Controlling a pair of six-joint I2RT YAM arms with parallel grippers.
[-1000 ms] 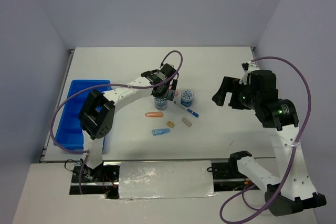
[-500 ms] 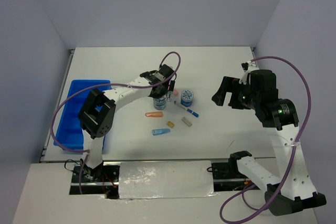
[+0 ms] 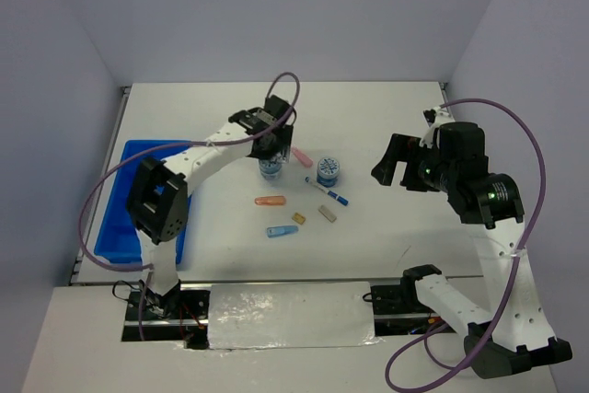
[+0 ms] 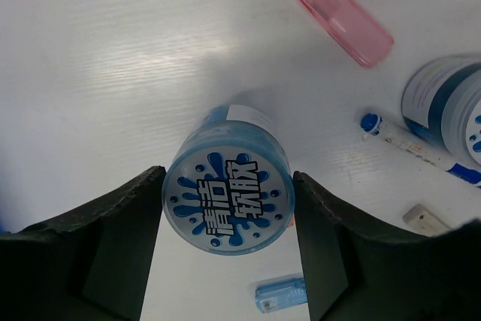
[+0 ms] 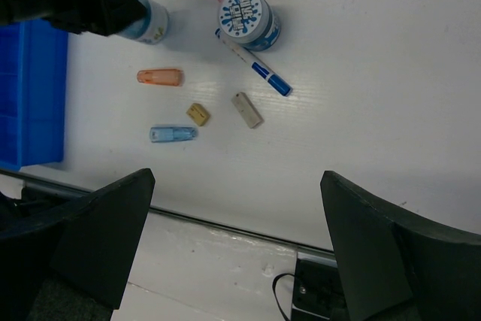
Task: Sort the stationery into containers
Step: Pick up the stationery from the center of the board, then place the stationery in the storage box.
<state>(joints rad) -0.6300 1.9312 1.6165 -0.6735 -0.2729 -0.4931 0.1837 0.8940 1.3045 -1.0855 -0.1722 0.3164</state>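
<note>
My left gripper is going to release the round blue-and-white tub inside the far end of the blue tray [image 3: 160, 157].
My left gripper [image 4: 228, 180] is shut on a round blue-and-white tub [image 4: 228, 199], one finger against each side; from above the tub [image 3: 270, 169] shows under the gripper [image 3: 270, 156]. The second tub [image 3: 328, 170] stands to the right, beside the white pen with a blue cap [image 3: 328, 192]. On the table lie a pink stick [image 3: 302, 156], an orange stick [image 3: 270, 200], a light-blue stick [image 3: 282, 230], a tan block [image 3: 298, 218] and a grey block [image 3: 327, 213]. The blue tray [image 3: 124, 218] lies at the left. My right gripper [image 5: 237, 178] hangs open, high to the right.
The table's near edge and a black cable [image 5: 301, 295] run under the right gripper. White walls close in the table at the back and sides. The left arm's purple cable [image 3: 101, 200] loops over the tray.
The left gripper's jaws have closed onto the tub. It has carried the tub a little back and to the left, away from the pen. The right arm has not moved.
</note>
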